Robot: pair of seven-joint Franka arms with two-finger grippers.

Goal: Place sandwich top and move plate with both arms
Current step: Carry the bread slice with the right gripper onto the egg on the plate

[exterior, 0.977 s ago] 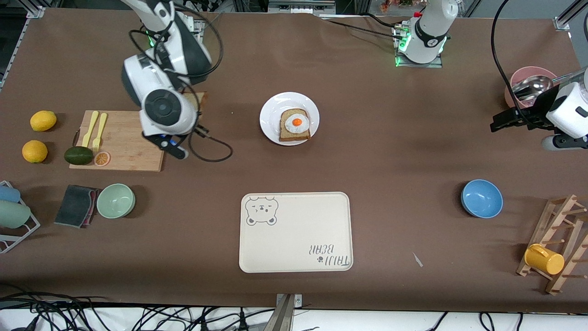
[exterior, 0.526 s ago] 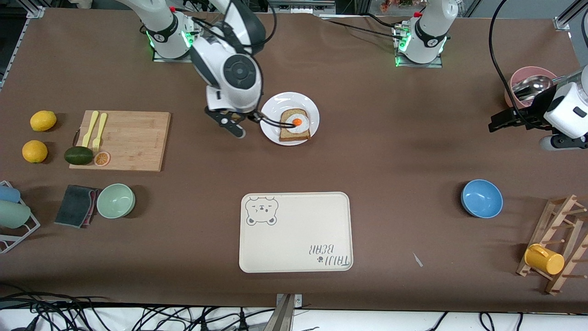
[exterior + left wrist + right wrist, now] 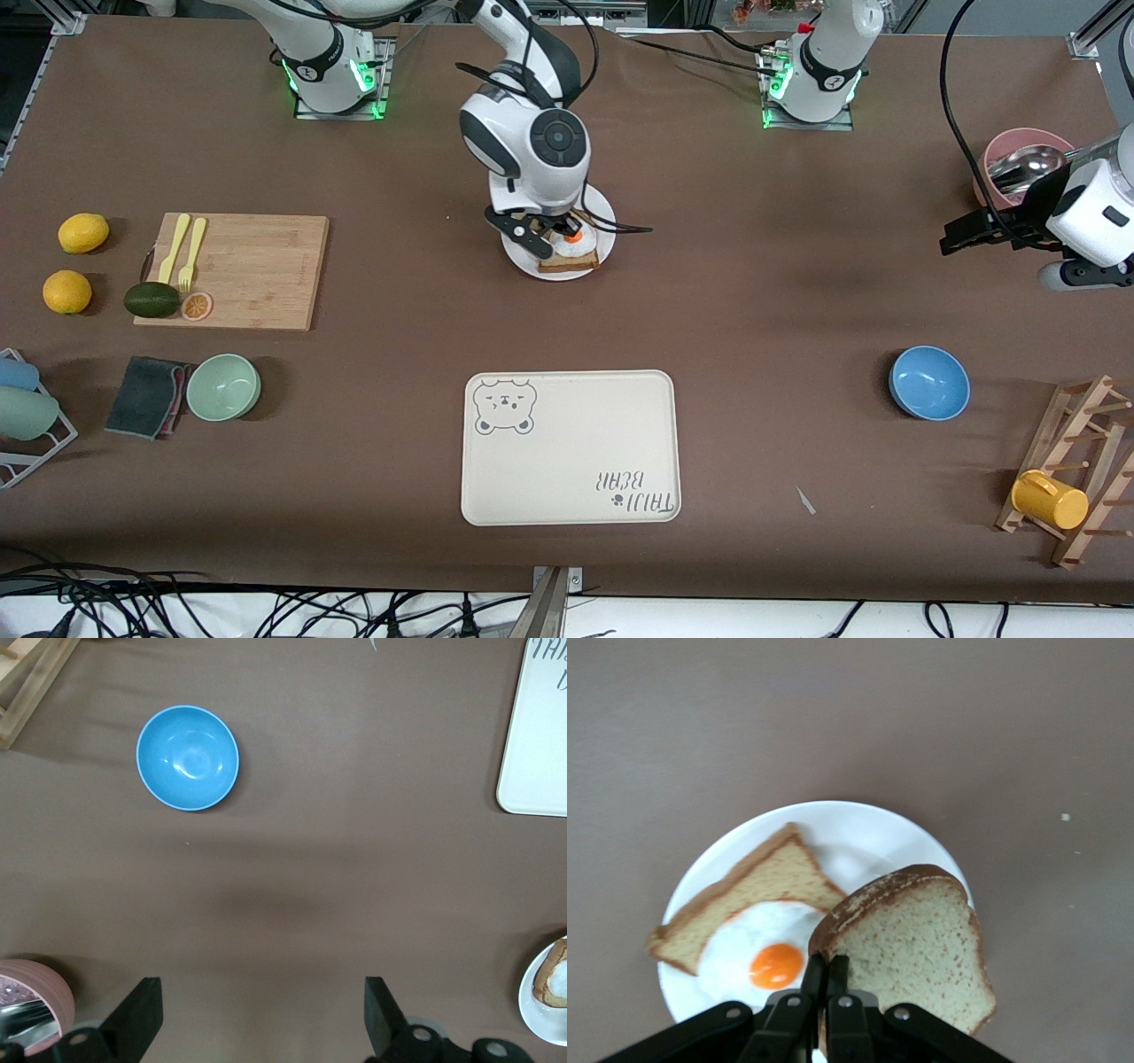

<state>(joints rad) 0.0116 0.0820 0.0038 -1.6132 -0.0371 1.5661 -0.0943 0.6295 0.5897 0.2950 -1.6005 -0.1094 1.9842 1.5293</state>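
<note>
Next, I release the sandwich top from my right gripper over the fried egg on the white plate (image 3: 564, 230) (image 3: 799, 977).
The sandwich top (image 3: 917, 943), a bare speckled slice with brown crust, hangs by its edge in my right gripper (image 3: 826, 970), which is shut on it. It is tilted just over the white plate (image 3: 859, 828). A slice with a fried egg (image 3: 766, 904) lies on that plate. In the front view the right gripper (image 3: 542, 237) is over the plate (image 3: 606, 232) and hides most of it. My left gripper (image 3: 966, 235) waits open and empty over bare table near the pink bowl (image 3: 1019, 164), and its fingers (image 3: 142, 1014) stand wide apart.
A cream bear tray (image 3: 571, 447) lies nearer the front camera than the plate. A blue bowl (image 3: 928, 383) and a mug rack (image 3: 1076, 474) are toward the left arm's end. A cutting board (image 3: 248, 275), green bowl (image 3: 223, 386) and lemons (image 3: 83, 232) are toward the right arm's end.
My right arm has carried the bread slice from the cutting board across to over the plate. The left arm has not moved.
</note>
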